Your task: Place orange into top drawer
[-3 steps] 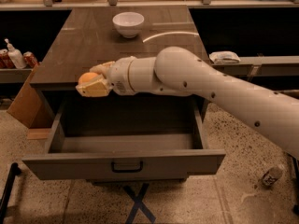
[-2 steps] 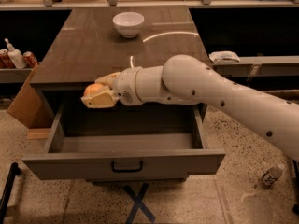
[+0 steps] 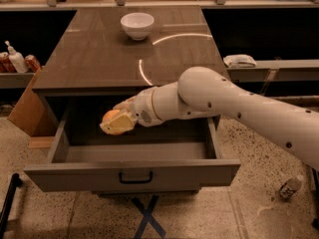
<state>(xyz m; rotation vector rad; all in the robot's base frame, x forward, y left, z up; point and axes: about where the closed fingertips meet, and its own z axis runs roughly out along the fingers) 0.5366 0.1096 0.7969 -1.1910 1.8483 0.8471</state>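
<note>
My gripper should release the orange on the top drawer's bottom behind the dark handle (image 3: 122, 130), a little toward the cardboard box.
The top drawer (image 3: 130, 173) of the grey-brown cabinet is pulled wide open, with a dark bail handle at the centre of its front panel. My gripper (image 3: 115, 122) reaches in from the right on a white arm and sits over the open drawer's left half, just below the cabinet top. It is shut on the orange (image 3: 110, 116), whose round orange skin shows between the yellowish fingers (image 3: 121, 126). The orange is held above the drawer floor, not resting on it.
A white bowl (image 3: 137, 25) stands at the back of the cabinet top (image 3: 99, 59). A cardboard box (image 3: 27, 108) leans at the cabinet's left. Bottles (image 3: 15, 59) sit on a left shelf, a white cloth (image 3: 240, 60) on a right shelf. A small bottle (image 3: 290, 186) lies on the floor.
My gripper has carried the orange from the cabinet's front edge down and to the right, into the open drawer's space.
</note>
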